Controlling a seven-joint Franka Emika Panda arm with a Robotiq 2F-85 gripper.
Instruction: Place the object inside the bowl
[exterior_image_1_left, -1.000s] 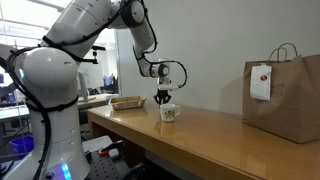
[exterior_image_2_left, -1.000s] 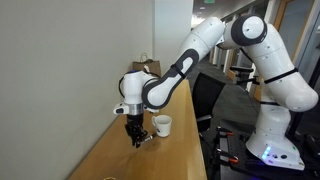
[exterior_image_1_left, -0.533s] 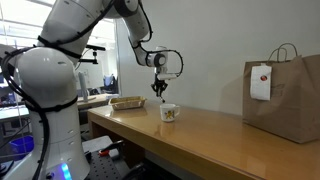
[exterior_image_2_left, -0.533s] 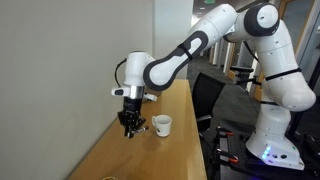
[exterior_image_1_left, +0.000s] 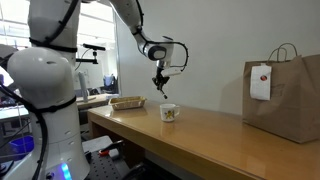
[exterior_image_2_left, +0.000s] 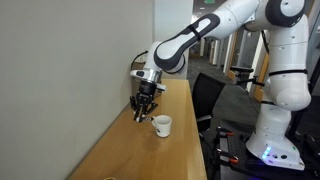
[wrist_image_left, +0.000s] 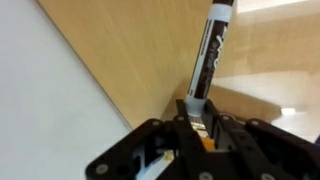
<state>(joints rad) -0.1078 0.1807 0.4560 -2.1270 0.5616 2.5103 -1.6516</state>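
Next, I release the marker inside the white mug (exterior_image_1_left: 166, 107), so that it leans on the mug's rim toward the tan tray.
A small white mug (exterior_image_1_left: 168, 113) with dark markings stands on the wooden table (exterior_image_1_left: 220, 135); it also shows in an exterior view (exterior_image_2_left: 161, 125). My gripper (exterior_image_1_left: 161, 88) hangs in the air above and a little to the side of the mug, also visible in an exterior view (exterior_image_2_left: 141, 112). It is shut on a black-and-white marker (wrist_image_left: 207, 55), which sticks out from between the fingers (wrist_image_left: 198, 110) in the wrist view. The mug is out of sight in the wrist view.
A large brown paper bag (exterior_image_1_left: 283, 95) with a white tag stands on the table. A shallow tan tray (exterior_image_1_left: 127, 102) sits near the table's end. A wall (exterior_image_2_left: 70, 80) runs along the table's side.
My gripper rose off the table beside the mug with the marker in it and moved up and along the table. The mug has not moved.
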